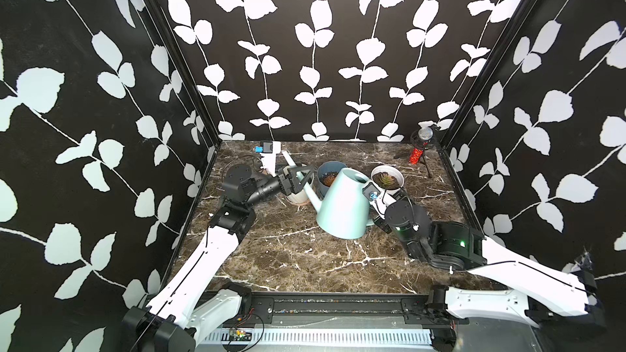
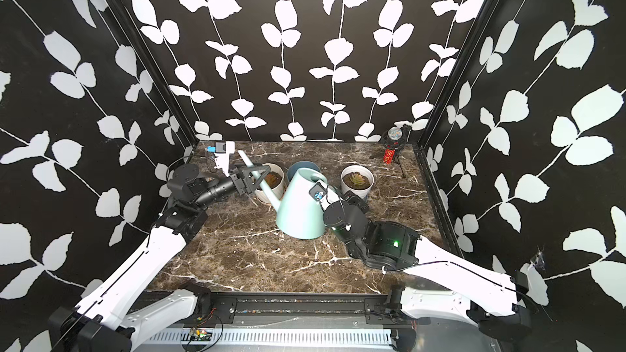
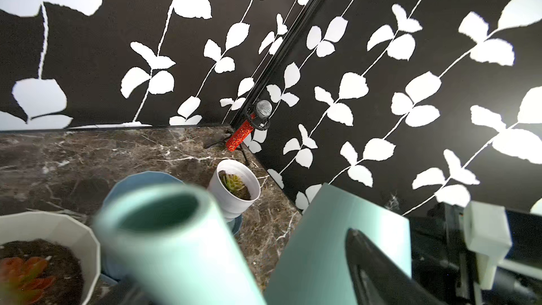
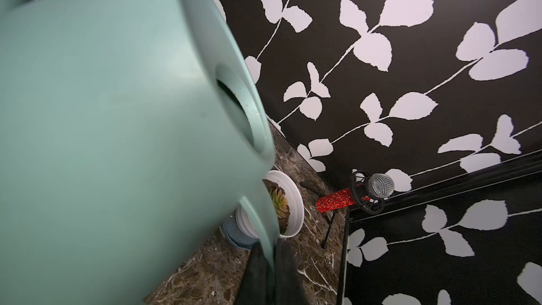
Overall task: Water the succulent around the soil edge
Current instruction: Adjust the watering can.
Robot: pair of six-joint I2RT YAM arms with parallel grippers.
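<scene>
The can's handle is pinched edge-on beside the can's rim by my right gripper, so next my right gripper grips the handle squarely farther down [image 1: 369, 222] before it lifts and tilts the can.
A mint-green watering can [image 1: 342, 208] leans at the table's middle, and its long spout [image 1: 294, 171] rises toward the back left. My right gripper [image 4: 271, 271] is shut on the can's thin handle strip. My left gripper [image 1: 305, 177] stands open around the spout; one dark finger [image 3: 375, 274] is clear of it. Under the spout sits a white faceted pot [image 2: 276, 191] with a reddish succulent [image 3: 23, 274]. A green succulent [image 1: 388, 181] grows in a round white pot [image 1: 399, 181] behind the right wrist. Between them stands a blue-grey pot [image 2: 294, 171].
A red glitter microphone [image 1: 420, 150] on a small tripod stands in the back right corner. Black walls with white leaves close the table on three sides. Bare marble [image 1: 305, 259] lies in front of the can.
</scene>
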